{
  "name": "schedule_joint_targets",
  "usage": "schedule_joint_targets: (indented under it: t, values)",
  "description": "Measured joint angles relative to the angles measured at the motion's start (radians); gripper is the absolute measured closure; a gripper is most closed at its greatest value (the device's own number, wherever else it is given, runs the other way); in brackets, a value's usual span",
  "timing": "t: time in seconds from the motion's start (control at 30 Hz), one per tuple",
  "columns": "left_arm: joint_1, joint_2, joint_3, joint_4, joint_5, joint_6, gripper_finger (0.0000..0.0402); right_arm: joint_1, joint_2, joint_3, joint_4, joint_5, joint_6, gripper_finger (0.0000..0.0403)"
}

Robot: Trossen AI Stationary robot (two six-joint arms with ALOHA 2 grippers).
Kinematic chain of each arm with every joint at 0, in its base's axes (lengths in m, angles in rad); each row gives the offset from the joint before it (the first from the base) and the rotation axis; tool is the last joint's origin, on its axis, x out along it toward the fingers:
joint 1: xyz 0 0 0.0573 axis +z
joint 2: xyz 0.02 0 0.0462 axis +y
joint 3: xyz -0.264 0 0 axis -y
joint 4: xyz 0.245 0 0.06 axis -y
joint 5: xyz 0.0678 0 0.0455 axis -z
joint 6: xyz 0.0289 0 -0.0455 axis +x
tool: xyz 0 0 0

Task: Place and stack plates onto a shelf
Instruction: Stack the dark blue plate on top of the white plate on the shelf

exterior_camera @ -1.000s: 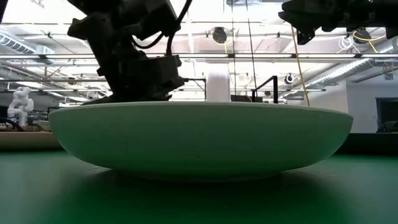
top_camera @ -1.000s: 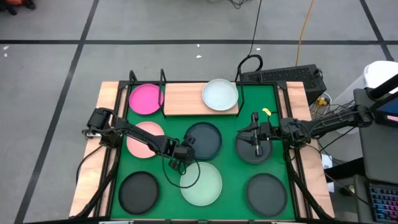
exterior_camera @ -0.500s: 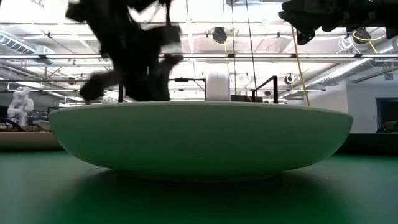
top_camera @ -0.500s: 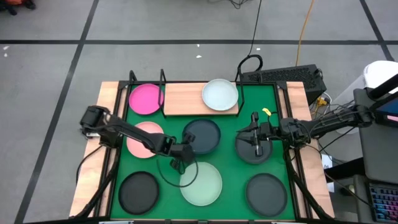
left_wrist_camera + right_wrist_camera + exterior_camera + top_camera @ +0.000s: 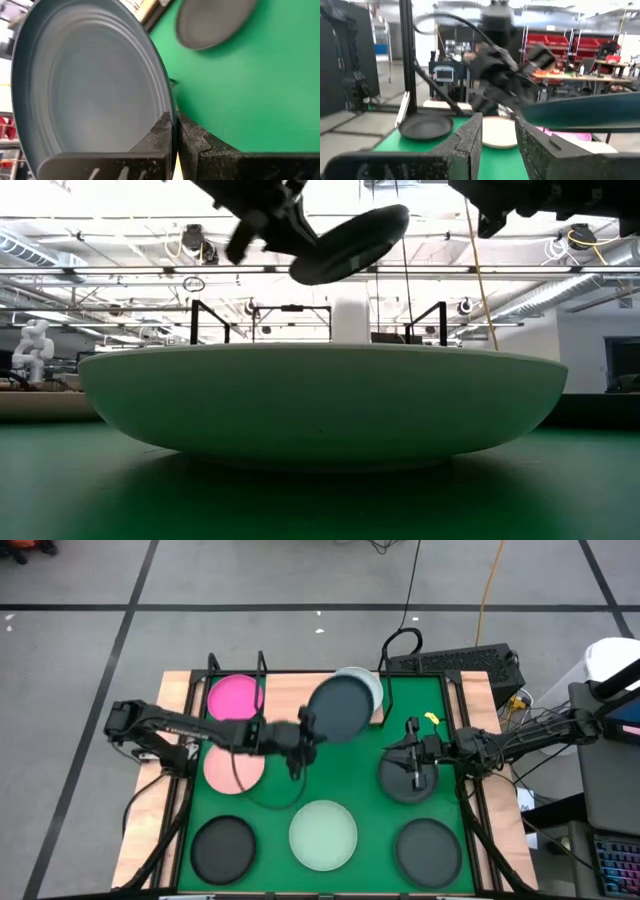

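Next, the left gripper releases the dark grey plate atop the white plate (image 5: 357, 692) on the light-wood shelf.
My left gripper (image 5: 303, 732) is shut on a dark grey plate (image 5: 340, 708), held in the air over the right part of the light-wood shelf (image 5: 295, 700). This plate hides part of the white plate (image 5: 368, 682) lying on the shelf. The low view shows the held plate (image 5: 350, 242) tilted, high above the mint green plate (image 5: 320, 405). My right gripper (image 5: 415, 768) is open above another dark plate (image 5: 405, 783) at the mat's right. On the mat lie the magenta plate (image 5: 235, 698), the pale pink plate (image 5: 233, 768), the mint green plate (image 5: 323, 835) and two more dark plates (image 5: 223, 848) (image 5: 428, 850). My left gripper pinches the dark plate's rim (image 5: 169, 107) between its two fingers (image 5: 155, 137), one on the inner face and one on the underside. The fingers come about level from the table's left. The plate is lifted clear and tilted, reaching out beyond the fingers.
Black wire posts (image 5: 262, 665) stand at the shelf's far left corner. A keyboard (image 5: 460, 662) lies beyond the table's far right corner. The middle of the green mat (image 5: 330, 775) is bare. The right wrist view shows the left arm (image 5: 500, 70) with its plate (image 5: 585, 112) ahead.
My left gripper has risen from the mat's middle and moved toward the far edge, taking the dark plate with it. The plate lay flat in the middle of the mat; now it is lifted clear, tilted, and over the shelf beside the white plate.
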Motion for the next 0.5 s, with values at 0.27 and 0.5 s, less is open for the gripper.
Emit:
schedule_joint_targets:
  t: [0.27,0.5]
  values:
    - [0.26,0.072,0.002,0.17,0.226,0.098,0.0391,0.0,-0.056,0.0,-0.005,0.004,0.002,0.0305]
    - [0.321,0.214,0.117,0.109,0.296,0.135,0.0391,0.0,-0.077,0.0,0.0,0.03,0.002,0.0305]
